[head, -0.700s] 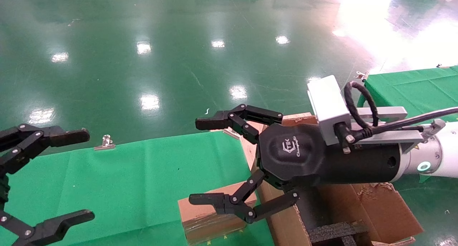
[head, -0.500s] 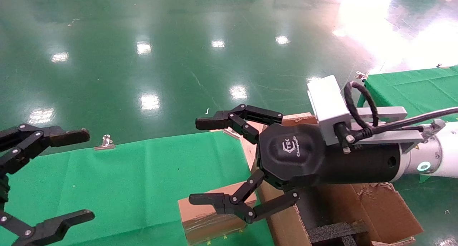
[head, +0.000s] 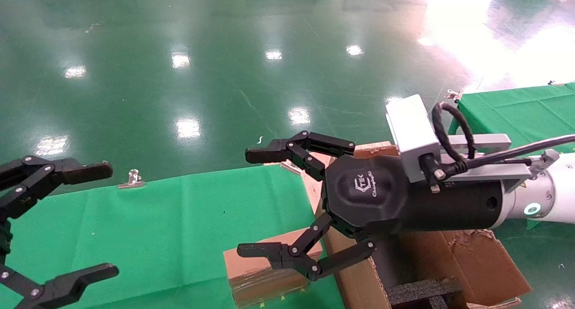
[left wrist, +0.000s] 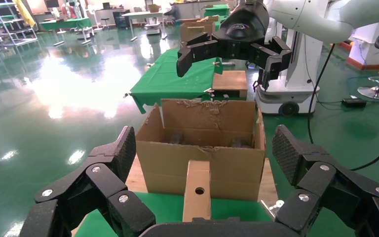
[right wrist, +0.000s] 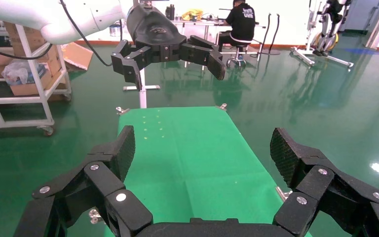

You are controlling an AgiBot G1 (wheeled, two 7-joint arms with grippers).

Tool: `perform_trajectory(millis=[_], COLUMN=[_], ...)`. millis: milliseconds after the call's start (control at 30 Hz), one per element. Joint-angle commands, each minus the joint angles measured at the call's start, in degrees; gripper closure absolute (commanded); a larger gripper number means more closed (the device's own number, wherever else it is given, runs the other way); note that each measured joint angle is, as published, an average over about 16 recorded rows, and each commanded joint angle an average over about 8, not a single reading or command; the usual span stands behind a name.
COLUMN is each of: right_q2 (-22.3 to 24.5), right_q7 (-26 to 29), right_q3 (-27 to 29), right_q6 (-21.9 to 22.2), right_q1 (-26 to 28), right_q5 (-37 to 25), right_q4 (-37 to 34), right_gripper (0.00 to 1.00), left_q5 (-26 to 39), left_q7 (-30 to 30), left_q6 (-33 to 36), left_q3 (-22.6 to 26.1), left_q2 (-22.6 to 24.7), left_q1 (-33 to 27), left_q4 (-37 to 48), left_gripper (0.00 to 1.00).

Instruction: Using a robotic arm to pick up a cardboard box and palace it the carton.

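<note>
Next, the right gripper descends and closes across the small cardboard box's middle [head: 285, 238], one finger on each long side.
The small cardboard box [head: 258, 285] lies on the green table at its right end, beside the carton [head: 476, 264]. The carton has torn flaps and black foam [head: 422, 291] inside. My right gripper [head: 248, 203], on the white arm with the silver camera block [head: 411, 131], is open and empty. It hovers above the box, and its lower finger crosses in front of it. The left wrist view shows the box end-on with its round hole [left wrist: 198, 190], the carton [left wrist: 202, 168] behind it and the right gripper [left wrist: 232, 49] above. My left gripper [head: 108, 219] is open and empty at the left edge.
The green-clothed table [head: 157, 223] spreads between the two grippers, with a metal clip [head: 131, 179] on its far edge. A second green table [head: 516, 107] stands at the far right. Glossy green floor lies beyond. The right wrist view shows the table [right wrist: 187, 158] and my left gripper [right wrist: 168, 49] farther off.
</note>
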Motion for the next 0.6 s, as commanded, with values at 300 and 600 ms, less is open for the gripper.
perform_trajectory(millis=[300,600], right_q2=[-0.3,-4.5], right_q7=[1.4,5.4], right_q3=[-3.1,-11.3], right_q6=[-0.1,-2.1], right_q1=[3.0,12.5], right_q5=[-6.8,-23.3], right_q4=[0.3,0.9], right_gripper=[0.0,0.0], left_q5=[0.0,0.0], left_q7=[0.0,0.0], left_q6=[0.0,0.0], left_q3=[0.0,0.0], left_q2=[0.0,0.0], left_q1=[0.0,0.0], left_q4=[0.0,0.0], left_gripper=[1.0,1.0])
